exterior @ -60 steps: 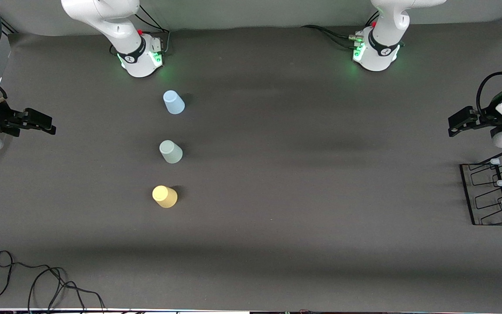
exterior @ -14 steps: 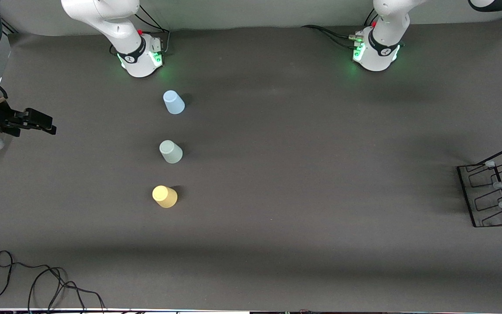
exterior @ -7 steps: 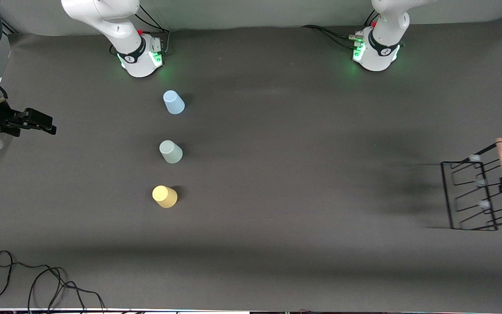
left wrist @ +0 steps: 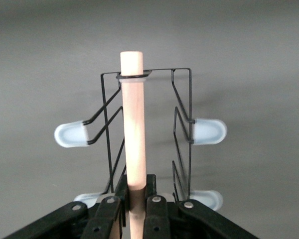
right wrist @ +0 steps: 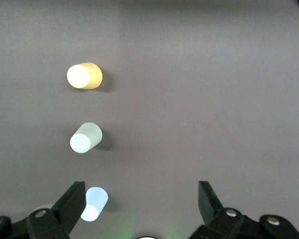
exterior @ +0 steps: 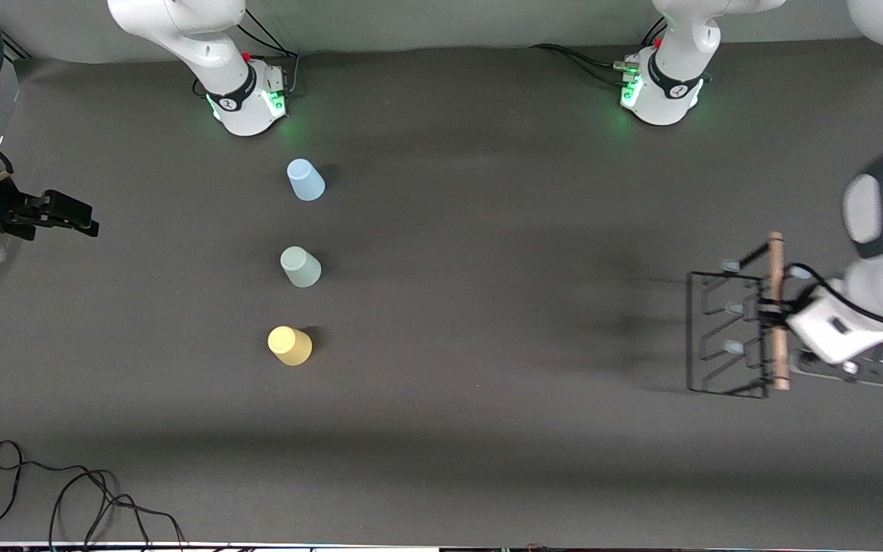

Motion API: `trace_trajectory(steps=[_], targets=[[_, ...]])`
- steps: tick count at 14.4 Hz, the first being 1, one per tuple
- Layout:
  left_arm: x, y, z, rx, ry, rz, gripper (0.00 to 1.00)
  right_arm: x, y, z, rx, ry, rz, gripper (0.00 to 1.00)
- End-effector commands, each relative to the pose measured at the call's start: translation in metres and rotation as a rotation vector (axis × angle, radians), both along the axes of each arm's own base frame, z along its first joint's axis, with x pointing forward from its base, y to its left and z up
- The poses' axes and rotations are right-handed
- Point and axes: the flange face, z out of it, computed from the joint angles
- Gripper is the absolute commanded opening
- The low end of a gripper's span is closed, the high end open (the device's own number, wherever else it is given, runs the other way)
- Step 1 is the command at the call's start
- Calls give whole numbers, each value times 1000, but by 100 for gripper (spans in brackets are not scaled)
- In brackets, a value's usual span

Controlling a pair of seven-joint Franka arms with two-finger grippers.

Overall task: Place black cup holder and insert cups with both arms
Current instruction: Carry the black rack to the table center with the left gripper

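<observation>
The black cup holder, now held above the table, will go down on the dark mat (exterior: pixel 454 284) across from the pale green cup, where I will set it with my left gripper.
My left gripper (exterior: pixel 773 313) is shut on the wooden handle bar (exterior: pixel 776 307) of the black cup holder (exterior: pixel 721 337) and holds it above the table at the left arm's end; in the left wrist view the gripper (left wrist: pixel 135 194) clamps the bar (left wrist: pixel 133 129), with pale-capped pegs (left wrist: pixel 208 131) to either side. Three cups stand upside down in a row in front of the right arm's base: light blue (exterior: pixel 305 180), pale green (exterior: pixel 300 267), yellow (exterior: pixel 290 346). My right gripper (exterior: pixel 66 215) is open and waits high at the right arm's end; its view shows the blue (right wrist: pixel 93 203), green (right wrist: pixel 86 137) and yellow (right wrist: pixel 84 75) cups.
Black cables (exterior: pixel 66 491) lie at the table's edge nearest the camera, toward the right arm's end. The two bases (exterior: pixel 246 96) (exterior: pixel 660 92) stand along the edge farthest from the camera. Dark mat (exterior: pixel 487 268) covers the table between the cups and the holder.
My left gripper has taken the cup holder by its handle, lifted it and carried it toward the middle of the table. The right arm and the cups have not moved.
</observation>
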Motion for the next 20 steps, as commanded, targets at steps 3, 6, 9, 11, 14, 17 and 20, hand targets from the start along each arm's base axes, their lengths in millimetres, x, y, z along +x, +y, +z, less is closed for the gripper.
trace_trajectory(steps=[3,6,9,11,14,17,20], targets=[[-65,-154,26,19,26,63,0,-5,-3,3,-7,0,11,100],[-92,-232,13,-10,15,65,0,-5,-3,3,-7,0,10,100],[-124,-305,-7,-22,-29,121,0,-6,-5,4,-7,7,10,100],[-148,-358,-41,-1,-26,219,0,-6,-5,4,-7,7,10,100],[-165,-397,-59,-11,-64,308,0,-8,-5,3,-7,17,5,100],[-185,-430,-69,-34,-80,309,0,-9,-5,3,-6,19,-4,100],[-199,-458,-84,-55,-104,294,0,-9,-2,3,9,20,-7,100]])
